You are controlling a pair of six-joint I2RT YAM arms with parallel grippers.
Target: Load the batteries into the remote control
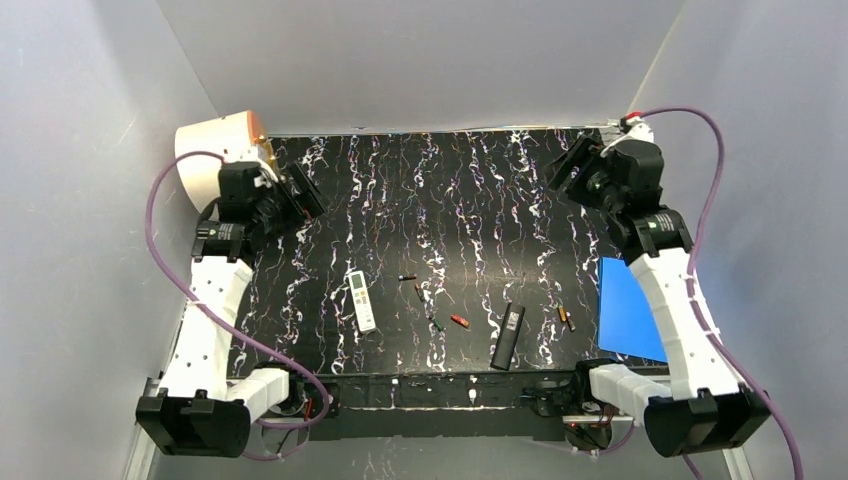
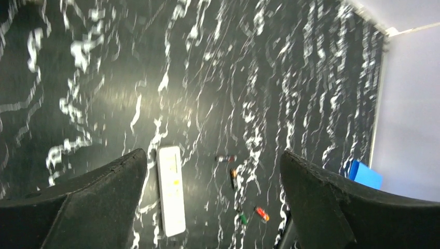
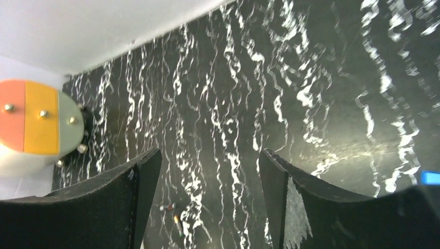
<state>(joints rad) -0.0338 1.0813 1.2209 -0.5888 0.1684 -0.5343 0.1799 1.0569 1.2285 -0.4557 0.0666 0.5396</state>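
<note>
The white remote control lies face up with its back on the table, so the robot's left gripper needs to first grip its middle (image 1: 362, 303) and lift it to the right gripper.
A white remote control (image 1: 361, 300) lies face up on the black marbled table (image 1: 440, 200), left of centre. A black remote (image 1: 508, 336) lies nearer the front right. Several batteries are scattered between them: a dark one (image 1: 407, 277), a thin one (image 1: 420, 293), a green one (image 1: 437, 324) and a red one (image 1: 459, 321). Two more batteries lie right of the black remote. My left gripper (image 1: 300, 190) hangs open at the back left, and my right gripper (image 1: 570, 165) hangs open at the back right. Both are empty and far from the remotes. The left wrist view shows the white remote (image 2: 171, 189) and the red battery (image 2: 262, 213) below the open left gripper (image 2: 212, 153). Two batteries (image 3: 167, 207) show between the fingers of the right gripper (image 3: 210, 151).
A white round container (image 1: 215, 150) with an orange and yellow face (image 3: 39, 122) sits in the back left corner. A blue sheet (image 1: 630, 310) lies at the table's right edge. Grey walls enclose the table on three sides.
</note>
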